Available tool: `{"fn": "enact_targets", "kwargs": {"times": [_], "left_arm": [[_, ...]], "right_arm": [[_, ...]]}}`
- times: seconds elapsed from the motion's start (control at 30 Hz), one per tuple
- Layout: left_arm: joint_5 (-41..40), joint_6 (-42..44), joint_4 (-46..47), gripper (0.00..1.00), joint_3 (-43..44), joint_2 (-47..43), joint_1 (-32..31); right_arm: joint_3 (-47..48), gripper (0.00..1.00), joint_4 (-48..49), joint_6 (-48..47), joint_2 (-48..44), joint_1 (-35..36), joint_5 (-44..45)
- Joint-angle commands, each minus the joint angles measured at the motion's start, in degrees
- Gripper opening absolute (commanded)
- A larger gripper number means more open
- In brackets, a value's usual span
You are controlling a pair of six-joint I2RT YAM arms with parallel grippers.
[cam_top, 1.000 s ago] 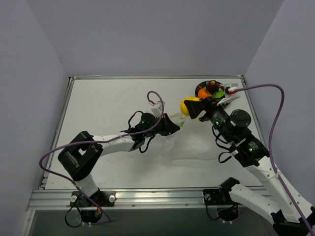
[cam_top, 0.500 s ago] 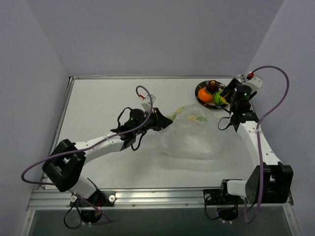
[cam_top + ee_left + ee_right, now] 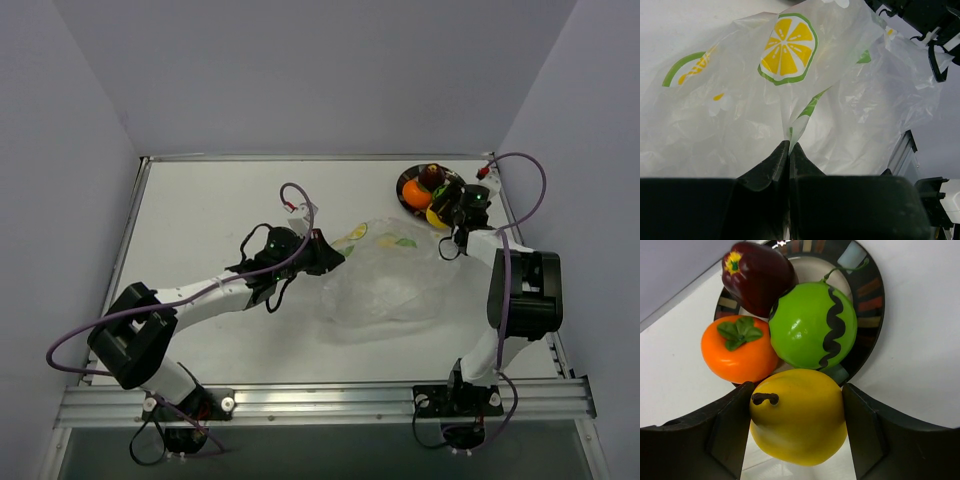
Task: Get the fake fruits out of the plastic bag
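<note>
My right gripper will let go of the yellow fake fruit on the plate's near side [image 3: 425, 198] [image 3: 768, 365], where it will sit against the orange fruit.
The plastic bag [image 3: 385, 285] lies crumpled in the middle of the table, clear film with lemon prints [image 3: 787, 47]. My left gripper [image 3: 789, 144] is shut on a fold of its film; it sits at the bag's left edge [image 3: 333, 256]. My right gripper [image 3: 797, 386] is shut on a yellow fake fruit [image 3: 797, 417], held just at the near rim of the dark-rimmed plate [image 3: 871, 290]. On the plate rest a green fruit [image 3: 812, 325], an orange one [image 3: 737, 347] and a dark red one [image 3: 757, 275]. In the top view the right gripper [image 3: 440, 213] is at the plate's near edge.
The plate [image 3: 409, 203] stands at the far right of the table, close to the right wall. A purple cable [image 3: 520, 185] loops over the right arm. The right arm's upper link [image 3: 522, 290] stands beside the bag's right end.
The right gripper has carried the yellow fruit rightward from above the bag to the plate's edge. The bag has spread out on the table, with the left gripper still pinching it.
</note>
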Motion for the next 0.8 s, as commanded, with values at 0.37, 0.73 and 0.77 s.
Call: {"fn": "enact_targets", "kwargs": {"times": [0.37, 0.73, 0.77], "left_arm": [[0.42, 3.18, 0.15, 0.02, 2.13, -1.27, 0.14], [1.13, 3.0, 1.47, 0.02, 1.43, -0.92, 0.14], [1.04, 2.92, 1.56, 0.02, 1.34, -0.92, 0.14]], "right_arm": [[6.66, 0.4, 11.29, 1.36, 10.41, 2.77, 0.11], [9.3, 0.44, 13.93, -1.02, 14.54, 4.71, 5.22], [9.21, 0.45, 14.28, -0.93, 14.54, 4.71, 5.3]]}}
